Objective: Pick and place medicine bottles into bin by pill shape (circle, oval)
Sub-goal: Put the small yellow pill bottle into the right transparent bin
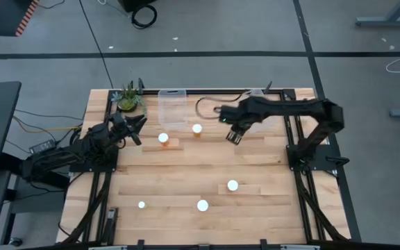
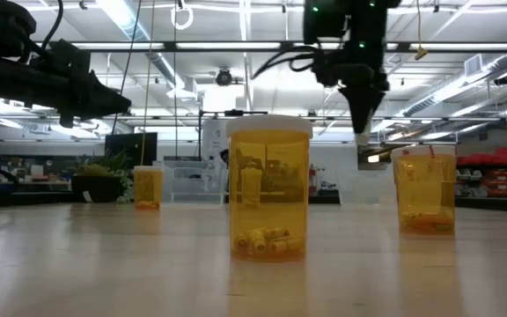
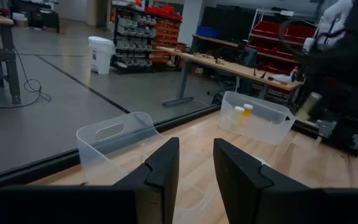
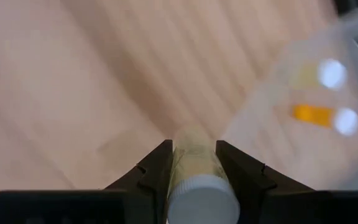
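The robot's right gripper will release the medicine bottle inside the clear bin, on the near side of its two bottles [image 1: 261,117] [image 4: 302,154].
My right gripper [image 1: 233,136] hangs above the far middle of the table, shut on a medicine bottle [image 4: 193,155] with a white cap [image 4: 202,198]. My left gripper [image 1: 139,123] is open and empty at the far left, near a clear bin [image 3: 114,140]. Several orange bottles stand upright on the table: two at the far middle [image 1: 163,138] [image 1: 197,128] and three nearer [image 1: 232,185] [image 1: 202,205] [image 1: 142,205]. A second clear bin [image 4: 303,124] holds two bottles [image 4: 319,115] [image 4: 331,73]. My right gripper pinches the bottle's pale body [image 4: 191,146] between its two fingers [image 4: 157,165], one on each side. The bottle lies along the fingers, its white cap toward the wrist. The fingers point down at the table [image 2: 359,106], and the bottle is lifted clear.
A potted plant [image 1: 128,99] stands at the far left corner. A dark cable [image 1: 207,105] loops in the air from my right arm's wrist. Black frame rails [image 1: 294,139] run along the table's sides. Bare wood [image 1: 186,167] lies between the far and near bottles.
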